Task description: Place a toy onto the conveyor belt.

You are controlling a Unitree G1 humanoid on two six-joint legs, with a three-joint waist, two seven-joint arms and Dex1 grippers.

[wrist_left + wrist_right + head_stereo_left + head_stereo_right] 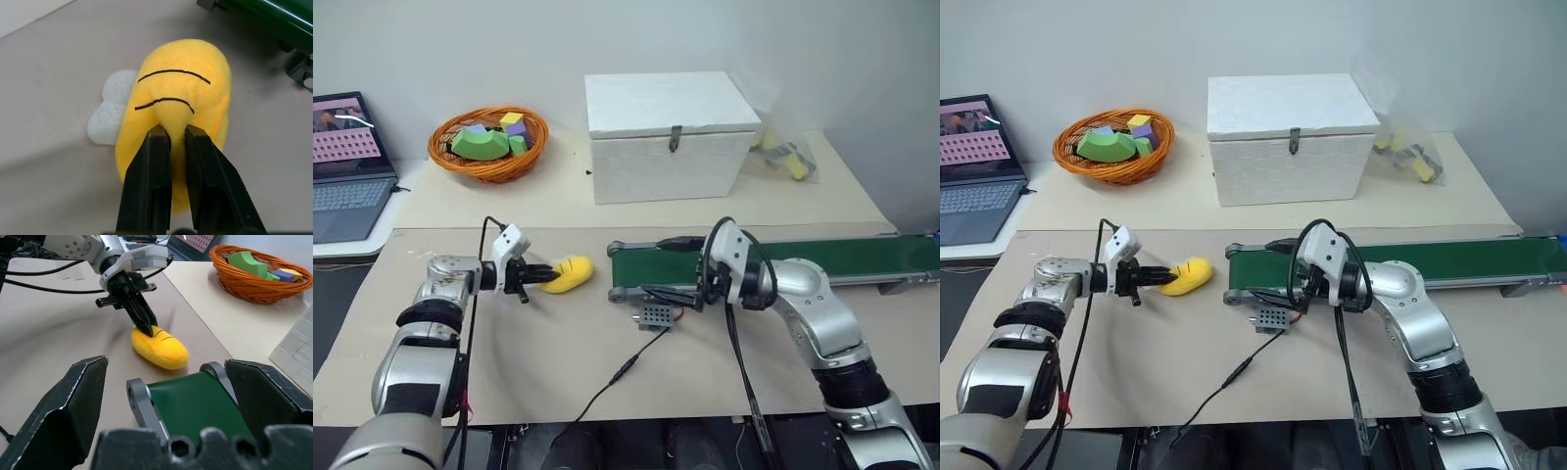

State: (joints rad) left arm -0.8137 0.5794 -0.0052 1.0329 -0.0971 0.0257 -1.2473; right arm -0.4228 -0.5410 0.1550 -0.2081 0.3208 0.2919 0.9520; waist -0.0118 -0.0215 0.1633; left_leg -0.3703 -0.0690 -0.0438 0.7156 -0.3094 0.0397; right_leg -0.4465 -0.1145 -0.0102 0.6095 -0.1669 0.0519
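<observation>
The robot's left gripper needs to release the toy on the green belt (688, 250) near the belt's end, just behind the grey control box.
The toy (572, 273), a yellow oval plush with dark stitched lines and a whitish patch, lies on the tan table just left of the conveyor belt's end roller. My left gripper (545, 278) reaches it from the left. Its black fingers (149, 166) are shut on the near end of the toy (182, 90), pinching a fold of the plush. The conveyor belt (832, 258), dark green in a grey frame, runs off to the right. My right gripper (165, 366) hangs open over the belt's left end (195, 401), facing the toy (164, 351) and holding nothing.
A small grey control box (656, 315) with a black cable (619, 374) sits in front of the belt's left end. At the back stand a white box (668, 132), an orange basket of foam blocks (489, 144), a laptop (347, 166) and a plastic bag (785, 154).
</observation>
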